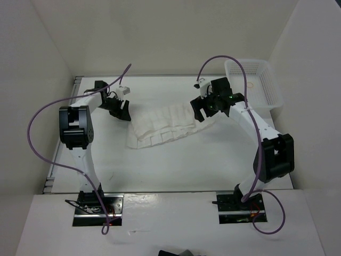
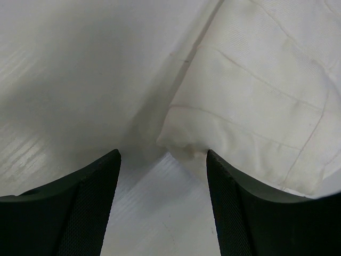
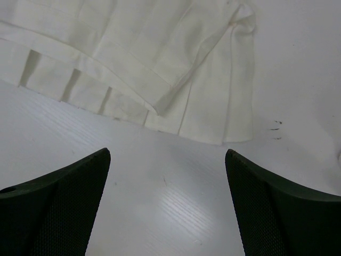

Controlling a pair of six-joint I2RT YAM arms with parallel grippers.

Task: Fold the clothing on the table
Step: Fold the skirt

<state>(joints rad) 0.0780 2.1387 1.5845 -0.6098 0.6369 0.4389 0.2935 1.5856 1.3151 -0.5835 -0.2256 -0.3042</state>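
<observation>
My left gripper should reach farther in and pinch the skirt's edge (image 2: 185,154) beside the skirt's corner before folding, because that corner is just ahead of its open fingers.
The clothing (image 1: 166,126), a white pleated skirt, lies flat across the middle of the table (image 1: 186,160) with its long side running from lower left to upper right. My left gripper (image 1: 121,111) hangs at its upper-left end. In the left wrist view that gripper (image 2: 162,154) is open, and a corner of the skirt (image 2: 256,96) sits just ahead of its fingertips with bare table between the fingers. My right gripper (image 1: 201,113) is at the skirt's right end. In the right wrist view it (image 3: 168,152) stands wide open over bare table, a little short of the skirt's hem (image 3: 133,53).
A white perforated basket (image 1: 256,82) stands at the table's far right corner, just behind the right arm. White walls close in the table on the left, back and right. Purple cables loop off both arms.
</observation>
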